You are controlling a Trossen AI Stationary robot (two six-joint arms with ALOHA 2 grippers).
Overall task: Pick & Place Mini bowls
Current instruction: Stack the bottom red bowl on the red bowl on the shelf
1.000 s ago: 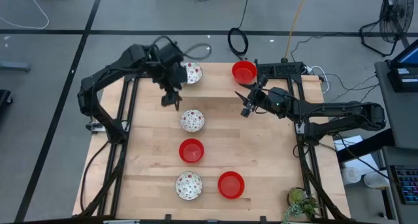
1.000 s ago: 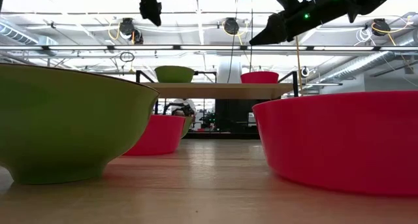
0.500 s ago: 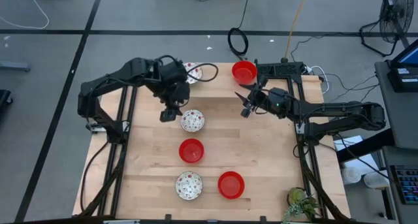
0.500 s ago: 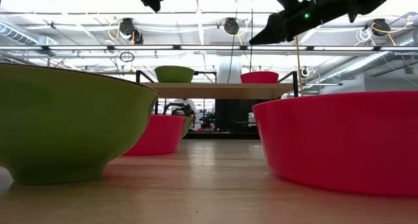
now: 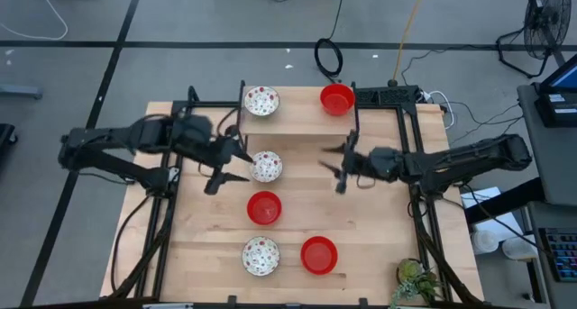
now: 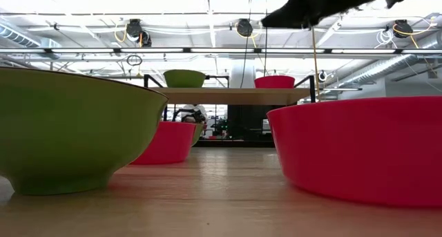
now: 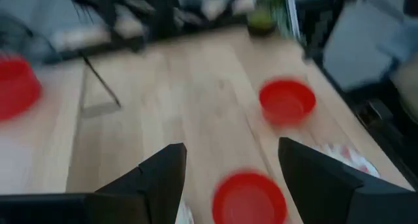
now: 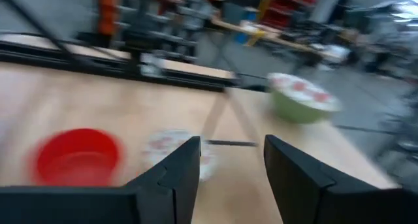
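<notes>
My right gripper needs to move to the red bowl closest to the plant next and grab the bowl's rim [image 5: 318, 238] on the side facing the shelf.
Six mini bowls show in the high view. On the raised far shelf stand a speckled white bowl [image 5: 261, 100] and a red bowl [image 5: 337, 99]. On the table stand a speckled bowl [image 5: 265, 167], a red bowl [image 5: 263, 207], a speckled bowl [image 5: 260, 256] and a red bowl [image 5: 318, 255]. My left gripper [image 5: 232, 165] hovers open just left of the middle speckled bowl. My right gripper [image 5: 333, 169] hovers open to that bowl's right, over bare wood. Neither holds anything. The left wrist view shows red bowls [image 7: 287, 101] [image 7: 249, 198] ahead of the open fingers.
Black frame posts [image 5: 353, 120] stand at the shelf's corners, and cables [image 5: 329, 57] lie beyond the far edge. A small plant [image 5: 413, 280] sits at the near right corner. Bare wood [image 5: 379, 228] lies right of the bowl column.
My left gripper has come away from the speckled bowl on the far shelf, moving toward the near edge, with the arm folding back up high; it has left the low view. My right gripper has shifted toward the near edge. No bowl has moved.
</notes>
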